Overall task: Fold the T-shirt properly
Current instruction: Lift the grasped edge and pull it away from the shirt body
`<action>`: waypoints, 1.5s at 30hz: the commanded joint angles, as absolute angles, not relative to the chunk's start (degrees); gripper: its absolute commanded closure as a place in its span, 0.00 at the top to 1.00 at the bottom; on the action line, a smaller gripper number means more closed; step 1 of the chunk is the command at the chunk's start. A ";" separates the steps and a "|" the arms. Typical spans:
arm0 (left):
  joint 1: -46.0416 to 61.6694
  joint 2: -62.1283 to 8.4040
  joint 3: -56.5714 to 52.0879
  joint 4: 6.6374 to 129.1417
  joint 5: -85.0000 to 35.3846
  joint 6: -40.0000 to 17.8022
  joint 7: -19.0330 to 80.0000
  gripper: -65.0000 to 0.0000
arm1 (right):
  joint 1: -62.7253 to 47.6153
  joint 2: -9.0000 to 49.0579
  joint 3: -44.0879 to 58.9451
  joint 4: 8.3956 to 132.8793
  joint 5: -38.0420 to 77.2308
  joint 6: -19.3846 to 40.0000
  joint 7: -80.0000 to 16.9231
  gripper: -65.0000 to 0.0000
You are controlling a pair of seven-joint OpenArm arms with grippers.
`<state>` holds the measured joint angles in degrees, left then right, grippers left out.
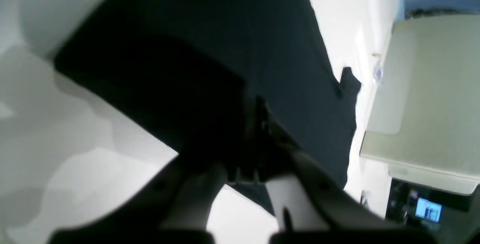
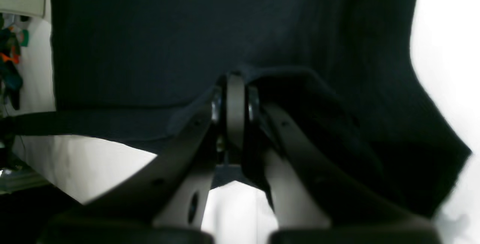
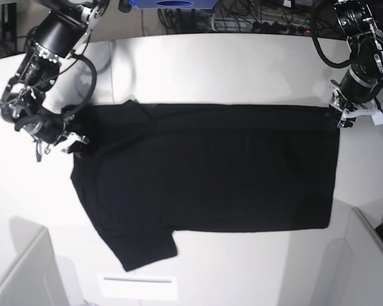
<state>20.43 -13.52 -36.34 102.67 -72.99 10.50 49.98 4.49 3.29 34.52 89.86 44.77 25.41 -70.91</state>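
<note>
My right gripper should put the raised fold down on the black T-shirt's flat cloth (image 3: 101, 170) (image 2: 198, 54), toward its short front sleeve.
The black T-shirt (image 3: 210, 172) lies spread on the white table (image 3: 242, 64), plain side up, with one short sleeve (image 3: 140, 248) pointing to the front left. My left gripper (image 3: 337, 116) is at the shirt's far right corner and is shut on the cloth edge, which also shows in the left wrist view (image 1: 258, 124). My right gripper (image 3: 76, 143) is at the shirt's left end near the far sleeve. In the right wrist view it (image 2: 235, 97) is shut on a raised fold of the T-shirt (image 2: 150, 30). The print is hidden.
Grey divider panels stand at the front left (image 3: 19, 274) and front right (image 3: 370, 261). A white label strip (image 3: 137, 278) lies at the table's front edge. Cables (image 3: 255, 19) run behind the table. A beige panel (image 1: 427, 86) and a small screen (image 1: 427, 210) show beside the table.
</note>
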 commanded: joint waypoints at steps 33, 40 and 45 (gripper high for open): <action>6.99 -15.78 -36.35 92.00 -68.44 9.80 49.54 0.00 | 13.76 4.79 33.19 77.23 46.20 22.20 -65.01 0.00; 6.90 -16.48 -36.35 90.77 -68.44 9.80 49.54 0.00 | 14.37 4.79 26.59 75.74 46.20 19.82 -61.05 0.00; 6.90 -16.48 -36.35 90.77 -68.44 9.71 49.54 0.00 | 14.46 4.79 26.68 75.30 46.29 19.30 -60.97 0.00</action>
